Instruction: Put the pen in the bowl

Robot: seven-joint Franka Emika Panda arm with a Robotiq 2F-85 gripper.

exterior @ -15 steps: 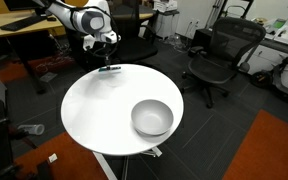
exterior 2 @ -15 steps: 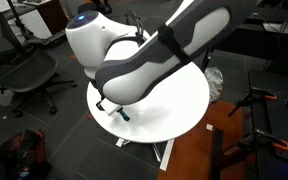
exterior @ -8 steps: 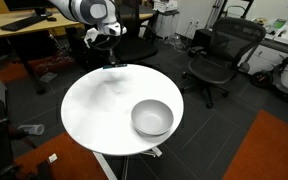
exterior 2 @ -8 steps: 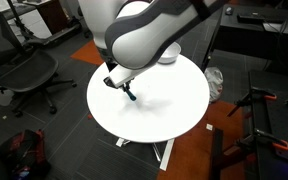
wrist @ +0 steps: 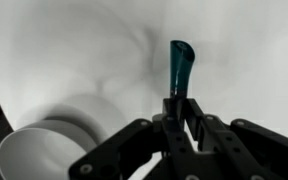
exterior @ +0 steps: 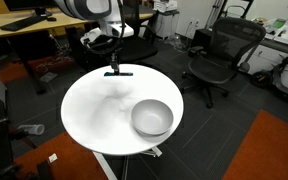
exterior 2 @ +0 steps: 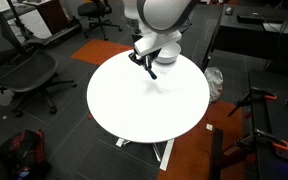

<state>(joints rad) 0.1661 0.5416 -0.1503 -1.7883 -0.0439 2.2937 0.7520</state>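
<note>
My gripper is going to release the pen inside the silvery bowl, leaving it flat on the middle of the bowl's bottom [exterior: 150, 122] [wrist: 42, 165].
My gripper [exterior: 115, 66] is shut on the pen [exterior: 118, 73], a short dark teal stick held level above the far edge of the round white table [exterior: 89, 115]. In the wrist view the pen [wrist: 178, 68] sticks up from between my shut fingers [wrist: 178, 112]. The silvery bowl [exterior: 152, 118] stands on the table's near right part, apart from the gripper; its rim shows in the wrist view [wrist: 39, 150] at lower left. In an exterior view the gripper [exterior 2: 149, 66] holds the pen [exterior 2: 151, 71] over the table; the bowl shows just behind the gripper there.
Black office chairs stand around the table [exterior: 216, 55] [exterior 2: 29, 75]. A desk with a monitor [exterior: 24, 22] is behind the arm. An orange carpet patch [exterior: 269, 150] lies on the floor.
My gripper has lifted the pen off the table's far edge and carried it up and towards the bowl's side.
</note>
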